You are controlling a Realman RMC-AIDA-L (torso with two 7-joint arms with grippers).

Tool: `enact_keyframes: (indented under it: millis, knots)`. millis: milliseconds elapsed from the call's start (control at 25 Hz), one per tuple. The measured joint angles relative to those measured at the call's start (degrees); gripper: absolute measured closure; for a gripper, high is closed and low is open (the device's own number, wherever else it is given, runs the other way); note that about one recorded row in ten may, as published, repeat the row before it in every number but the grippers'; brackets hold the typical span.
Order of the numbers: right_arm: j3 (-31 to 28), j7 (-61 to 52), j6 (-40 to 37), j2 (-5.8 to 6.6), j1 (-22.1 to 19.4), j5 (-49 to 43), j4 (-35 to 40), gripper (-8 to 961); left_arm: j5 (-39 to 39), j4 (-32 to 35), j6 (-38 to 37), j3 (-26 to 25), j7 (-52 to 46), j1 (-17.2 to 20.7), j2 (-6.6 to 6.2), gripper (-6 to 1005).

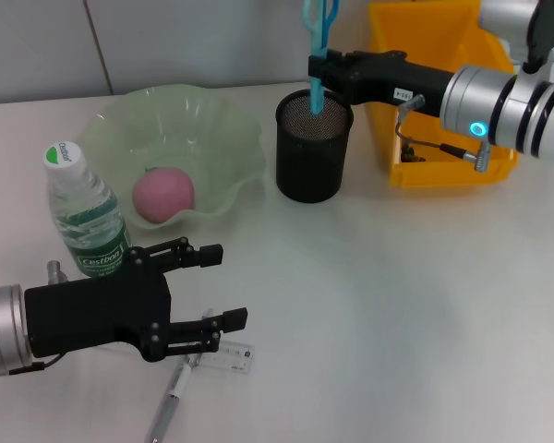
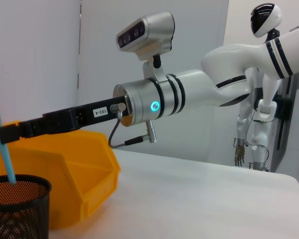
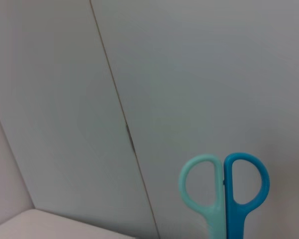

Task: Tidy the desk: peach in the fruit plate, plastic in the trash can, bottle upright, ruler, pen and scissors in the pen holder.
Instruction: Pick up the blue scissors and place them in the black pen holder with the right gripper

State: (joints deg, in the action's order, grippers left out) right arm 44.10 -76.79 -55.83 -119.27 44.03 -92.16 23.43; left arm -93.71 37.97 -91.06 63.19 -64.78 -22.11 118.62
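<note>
The robot's right gripper should release the blue scissors down inside the black mesh pen holder [image 1: 319, 140], beside the green fruit plate.
My right gripper [image 1: 316, 70] is shut on the blue scissors [image 1: 319, 37]. It holds them upright, with their tip down inside the black mesh pen holder [image 1: 313, 152]. The right wrist view shows the scissors' handles [image 3: 224, 186], and the left wrist view shows their blade [image 2: 2, 149] entering the pen holder [image 2: 17, 206]. My left gripper [image 1: 223, 288] is open at the front left, just above the pen [image 1: 171, 397] and a clear strip that looks like the ruler [image 1: 229, 356]. The peach [image 1: 163, 194] lies in the green fruit plate [image 1: 222, 129]. The bottle [image 1: 85, 212] stands upright. The plastic is out of view.
The yellow trash can [image 1: 425, 55] stands right behind the pen holder, under my right arm, and shows as the yellow trash can [image 2: 79, 164] in the left wrist view. The bottle stands close to my left arm. White table [image 1: 397, 305] stretches to the front right.
</note>
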Motion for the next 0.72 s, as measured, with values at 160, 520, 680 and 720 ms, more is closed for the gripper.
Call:
enact_keyframes:
  millis: [160, 520, 680, 720]
  knots:
    - [0.68, 0.88, 0.74, 0.00, 0.69, -0.26, -1.12, 739, 0.50, 0.00, -0.17, 0.00, 0.00, 0.20, -0.01, 198]
    - [3.74, 1.03, 2.75, 0.00, 0.46, -0.17, -0.98, 740, 0.99, 0.00, -0.35, 0.00, 0.00, 0.97, -0.05, 198]
    - [3.73, 1.03, 2.70, 0.00, 0.40, -0.20, -0.85, 739, 1.25, 0.00, -0.74, 0.00, 0.00, 1.30, -0.06, 198]
    - [3.73, 1.03, 2.65, 0.00, 0.39, -0.26, -0.83, 739, 1.25, 0.00, -0.85, 0.00, 0.00, 1.36, -0.06, 198]
